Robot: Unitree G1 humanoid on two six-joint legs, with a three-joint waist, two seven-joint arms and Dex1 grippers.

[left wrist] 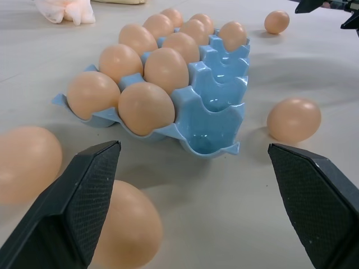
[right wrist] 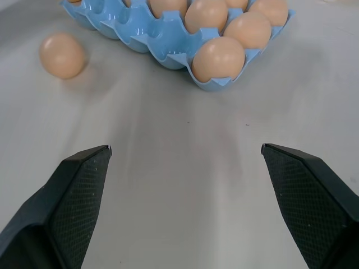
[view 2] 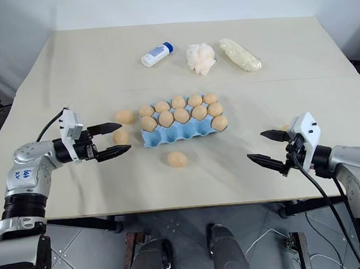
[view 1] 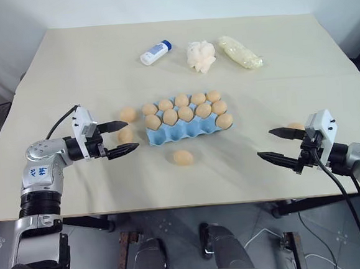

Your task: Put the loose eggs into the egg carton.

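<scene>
Next, my right gripper grabs around the middle of the loose egg (view 1: 296, 126) just behind it, the one that lies farthest from the egg carton.
The light blue egg carton (view 1: 175, 135) sits mid-table with several tan eggs in its back two rows; its near row has empty cups apart from one egg at the right end. One loose egg (view 1: 182, 157) lies just in front of the carton. Two more lie to its left, one (view 1: 128, 113) beside the carton and one (view 1: 125, 134) between the spread fingers of my open left gripper (view 1: 132, 135), close to one finger (left wrist: 84, 196) and not gripped. My right gripper (view 1: 265, 143) hovers open and empty at the right, with another loose egg (view 1: 295, 126) just behind it.
At the back of the table lie a white bottle with a blue cap (view 1: 155, 52), a white lumpy plastic wad (view 1: 200, 56) and a clear wrapped roll (view 1: 240, 52). The table's front edge (view 1: 185, 204) runs just below both grippers.
</scene>
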